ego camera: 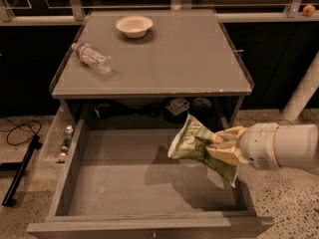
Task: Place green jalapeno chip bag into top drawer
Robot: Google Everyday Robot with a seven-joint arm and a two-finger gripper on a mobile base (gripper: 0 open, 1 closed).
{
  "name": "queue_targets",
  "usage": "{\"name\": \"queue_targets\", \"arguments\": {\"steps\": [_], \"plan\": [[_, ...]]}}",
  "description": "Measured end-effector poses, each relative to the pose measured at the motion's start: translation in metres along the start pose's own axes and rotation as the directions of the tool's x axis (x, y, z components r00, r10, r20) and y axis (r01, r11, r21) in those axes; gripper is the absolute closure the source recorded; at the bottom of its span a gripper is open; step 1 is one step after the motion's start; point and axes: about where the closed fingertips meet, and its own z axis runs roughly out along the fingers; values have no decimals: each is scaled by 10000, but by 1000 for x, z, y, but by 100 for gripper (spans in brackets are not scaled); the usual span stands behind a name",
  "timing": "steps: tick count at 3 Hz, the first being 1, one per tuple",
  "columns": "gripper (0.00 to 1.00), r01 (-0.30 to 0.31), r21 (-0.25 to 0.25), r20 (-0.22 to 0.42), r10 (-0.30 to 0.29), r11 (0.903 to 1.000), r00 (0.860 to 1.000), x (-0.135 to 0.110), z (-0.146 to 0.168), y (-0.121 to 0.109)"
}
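Observation:
Next, my gripper lets go of the green jalapeno chip bag on the middle of the top drawer's bare grey bottom (164,163).
The green jalapeno chip bag (195,144) is a crinkly light-green and white foil bag. My gripper (224,147) is shut on its right side and holds it in the air over the right part of the open top drawer (124,176). The arm's white wrist reaches in from the right edge. The drawer is pulled fully out below the tabletop; its flat grey bottom is bare and carries the bag's shadow.
On the grey tabletop (174,59) lie a clear plastic water bottle (92,58) at the left and a white bowl (134,25) at the back. Dark items sit in the recess behind the drawer. A black cable and stand lie on the floor at the left.

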Motion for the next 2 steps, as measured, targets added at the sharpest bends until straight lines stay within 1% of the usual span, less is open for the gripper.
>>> {"name": "queue_targets", "arguments": {"steps": [1,2], "plan": [[100,-1,-3,-1,1,10000,10000,0,0,0],[100,-68,-331,-140,64,9994,9999,4,26,3]]}}
